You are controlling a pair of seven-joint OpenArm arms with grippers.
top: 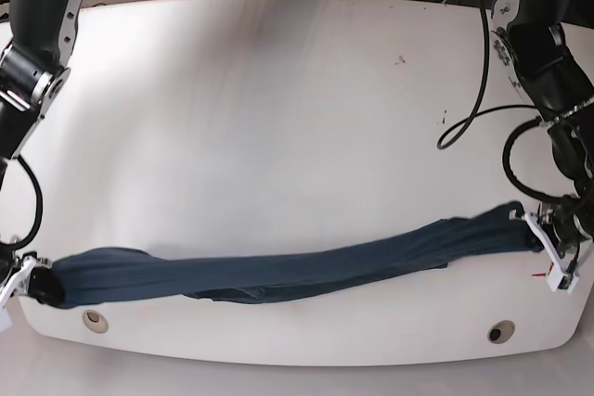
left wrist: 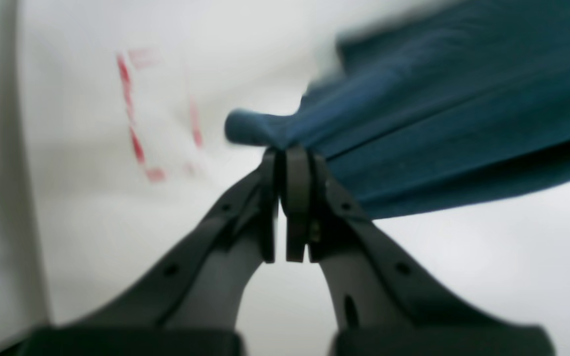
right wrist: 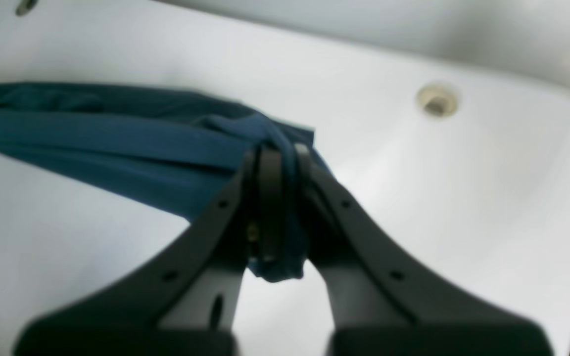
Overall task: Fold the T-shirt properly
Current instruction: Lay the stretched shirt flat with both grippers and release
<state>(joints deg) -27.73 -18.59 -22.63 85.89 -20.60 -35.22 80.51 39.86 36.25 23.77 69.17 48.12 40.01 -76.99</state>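
Next, my left gripper lets go of its end of the T-shirt farther back on the white table (top: 504, 73), next to the looping black cable.
The dark navy-teal T-shirt (top: 278, 271) hangs stretched into a long narrow band across the near part of the white table (top: 278, 118), sagging in the middle. At the band's right end in the base view, my left gripper (top: 536, 232) is shut on the cloth. Its wrist view shows the fingers (left wrist: 290, 163) pinching a bunched corner of the T-shirt (left wrist: 438, 128). My right gripper (top: 45, 287) is shut on the other end at the left. In its wrist view, the T-shirt (right wrist: 117, 143) wraps around the closed fingers (right wrist: 277, 168) and a fold hangs below them.
Two round holes (top: 93, 320) (top: 501, 332) sit in the table near its front edge. Red tape marks (left wrist: 134, 123) lie on the table beside the left gripper. Black cables (top: 473, 108) trail over the table's right side. The front edge runs just below the shirt.
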